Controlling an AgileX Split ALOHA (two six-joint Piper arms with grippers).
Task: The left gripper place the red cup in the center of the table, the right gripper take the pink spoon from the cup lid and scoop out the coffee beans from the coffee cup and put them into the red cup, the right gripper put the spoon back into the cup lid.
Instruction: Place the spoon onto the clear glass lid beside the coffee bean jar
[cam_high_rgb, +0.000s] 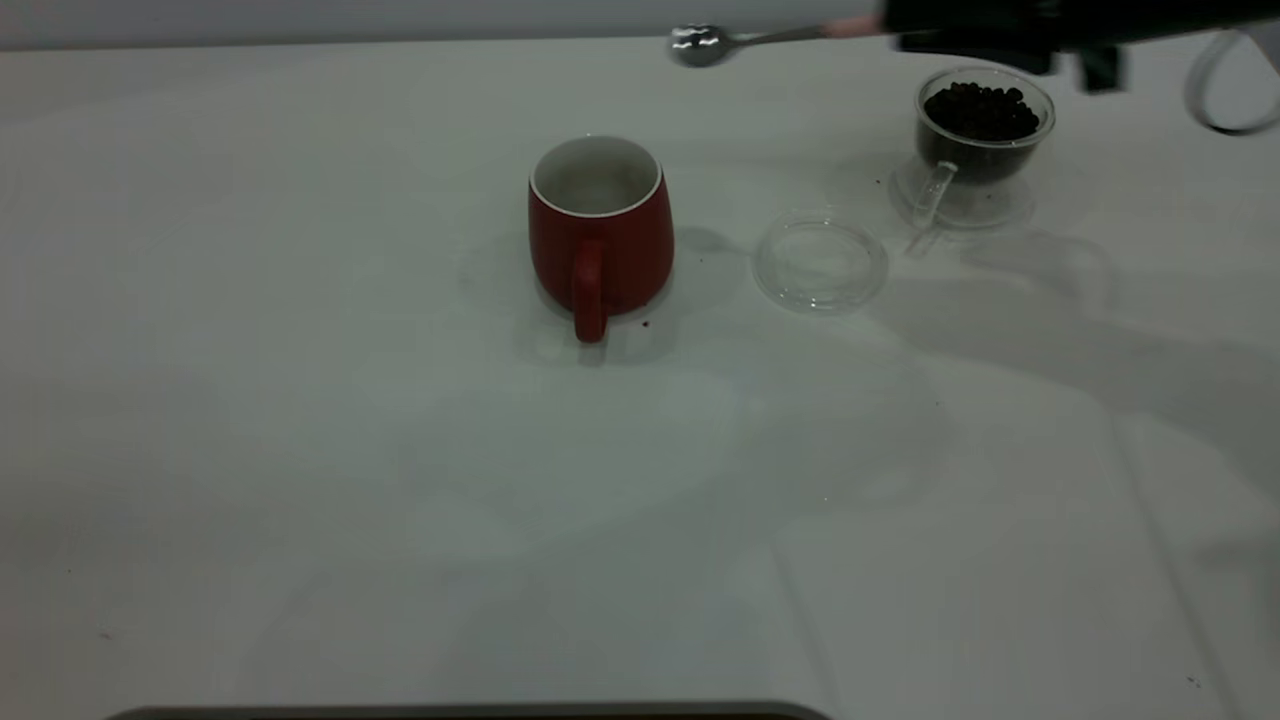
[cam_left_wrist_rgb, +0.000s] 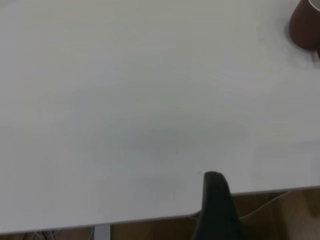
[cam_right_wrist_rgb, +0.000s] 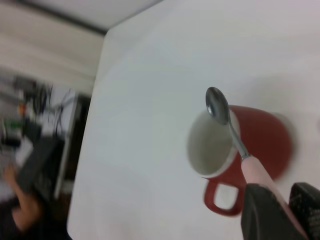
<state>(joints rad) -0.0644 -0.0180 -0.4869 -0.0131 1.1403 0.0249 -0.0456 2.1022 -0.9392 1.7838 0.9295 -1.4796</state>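
Next, my right gripper sets the pink spoon, now hanging above the red coffee cup, on the clear cup lid with its bowl toward that red cup and its handle sticking out over the opposite side (cam_high_rgb: 888, 256).
The red cup (cam_high_rgb: 600, 235) stands upright near the middle of the table (cam_high_rgb: 300, 450), handle toward the front; its white inside looks empty. To its right lies the clear cup lid (cam_high_rgb: 820, 262), with nothing in it. Farther right and back is the glass coffee cup (cam_high_rgb: 983, 125) on its saucer, heaped with coffee beans (cam_high_rgb: 980, 110). My right gripper (cam_high_rgb: 905, 30) hangs at the back, above and just left of the coffee cup, shut on the pink spoon (cam_high_rgb: 760, 38). From the right wrist, that gripper (cam_right_wrist_rgb: 285, 200) pinches the pink handle while the spoon (cam_right_wrist_rgb: 218, 106) hovers over the red cup (cam_right_wrist_rgb: 250, 145), bowl empty. The left gripper shows one dark finger (cam_left_wrist_rgb: 215, 200) at the table's edge, far from the red cup (cam_left_wrist_rgb: 305, 25).
A loop of pale cable (cam_high_rgb: 1220, 90) hangs at the back right. A dark strip (cam_high_rgb: 470, 712) runs along the table's front edge. Beyond the table's side a person's arm (cam_right_wrist_rgb: 20, 210) and some clutter show. A few dark specks (cam_high_rgb: 645, 323) lie by the red cup.
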